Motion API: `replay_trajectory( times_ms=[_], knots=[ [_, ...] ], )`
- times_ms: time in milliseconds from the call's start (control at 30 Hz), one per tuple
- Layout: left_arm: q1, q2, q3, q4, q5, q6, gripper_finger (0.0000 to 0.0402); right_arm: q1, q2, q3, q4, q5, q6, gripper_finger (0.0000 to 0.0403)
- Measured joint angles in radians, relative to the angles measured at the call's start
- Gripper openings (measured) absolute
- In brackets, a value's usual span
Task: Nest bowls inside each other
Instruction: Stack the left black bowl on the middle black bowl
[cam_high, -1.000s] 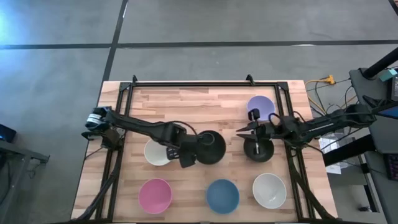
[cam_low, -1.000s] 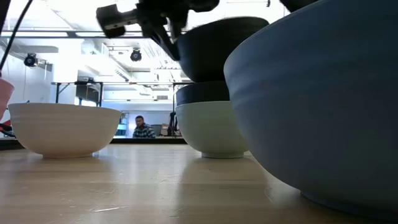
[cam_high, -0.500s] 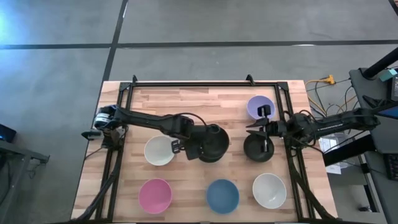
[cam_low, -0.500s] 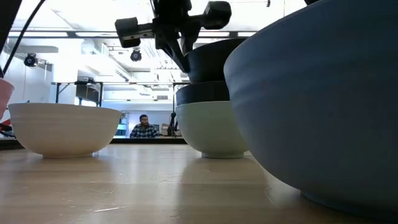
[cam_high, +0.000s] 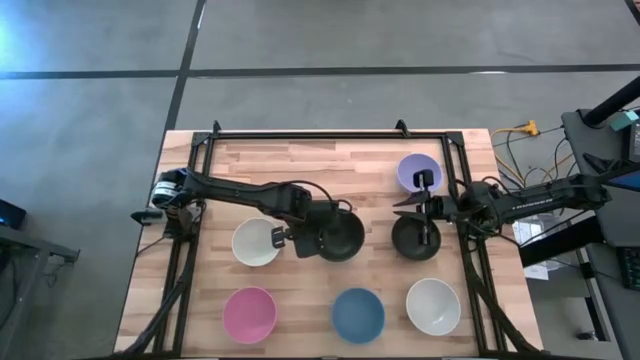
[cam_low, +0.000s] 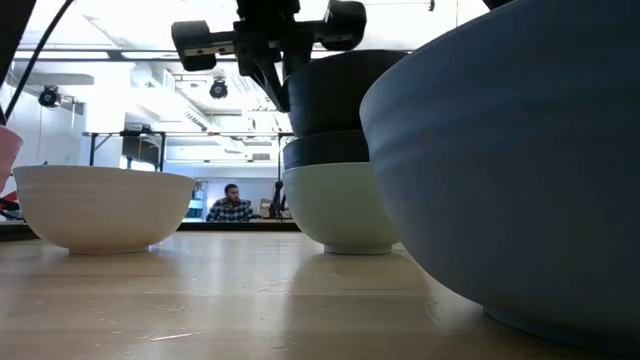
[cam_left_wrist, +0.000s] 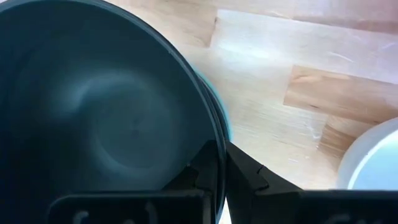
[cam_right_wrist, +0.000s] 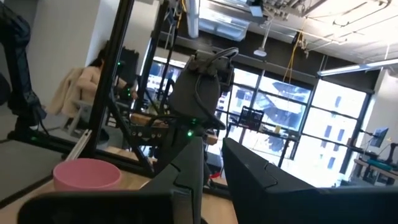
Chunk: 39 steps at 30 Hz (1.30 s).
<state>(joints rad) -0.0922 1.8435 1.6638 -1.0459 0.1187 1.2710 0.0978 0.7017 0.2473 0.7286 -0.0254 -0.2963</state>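
Observation:
My left gripper is to let go of the black bowl inside the other black bowl (cam_high: 342, 237) (cam_left_wrist: 115, 115), nested in the pale mint bowl.
My left gripper (cam_high: 303, 241) is shut on a black bowl (cam_high: 338, 235) at mid-table. This bowl hangs right over a stack: another black bowl (cam_low: 318, 149) nested in a pale mint bowl (cam_low: 340, 210), whose rim (cam_left_wrist: 227, 126) peeks out below. A third black bowl (cam_high: 415, 240) stands on the table at the right. My right gripper (cam_high: 418, 200) hovers above it, tipped upward, with a narrow open gap (cam_right_wrist: 212, 149) and nothing between the fingers. Loose bowls stand upright on the table: white (cam_high: 254, 243), lavender (cam_high: 418, 171), pink (cam_high: 249, 313), blue (cam_high: 358, 314), white (cam_high: 433, 305). My left gripper pinches the black bowl's rim (cam_left_wrist: 210, 134) on its side toward the table's left edge, one finger inside the bowl and one outside. The fingers come steeply from above. The bowl hangs roughly level, low over the stack; whether it touches the stack I cannot tell.
A black metal frame (cam_high: 300, 135) runs along the table's far and side edges. Bare wood lies between the bowls and across the far half of the table. In the low view the blue bowl (cam_low: 500, 170) fills the right side; a person sits far off in the room.
My left gripper has swung a little toward the table's right edge and down. The black bowl has levelled out and settled lower over the stack. My right gripper has moved a little toward the table's right edge, still high above the right black bowl and tipped upward; the bowl has stayed on the table.

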Motion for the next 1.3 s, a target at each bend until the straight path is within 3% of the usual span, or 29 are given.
replay_trajectory(
  times_ms=[367, 867, 1300],
  knots=[
    [0.001, 0.075, 0.002, 0.005, -0.028, 0.0, 0.0, 0.0, -0.001, 0.005, 0.003, 0.0, -0.019, 0.0057],
    [0.001, 0.072, 0.01, 0.007, -0.036, -0.091, 0.0003, 0.0, 0.001, 0.005, 0.001, 0.0, -0.019, 0.0057],
    [0.0, 0.032, 0.034, 0.014, -0.014, -0.167, 0.0106, 0.0, 0.002, 0.005, -0.011, 0.0, -0.014, 0.0057]
  ],
)
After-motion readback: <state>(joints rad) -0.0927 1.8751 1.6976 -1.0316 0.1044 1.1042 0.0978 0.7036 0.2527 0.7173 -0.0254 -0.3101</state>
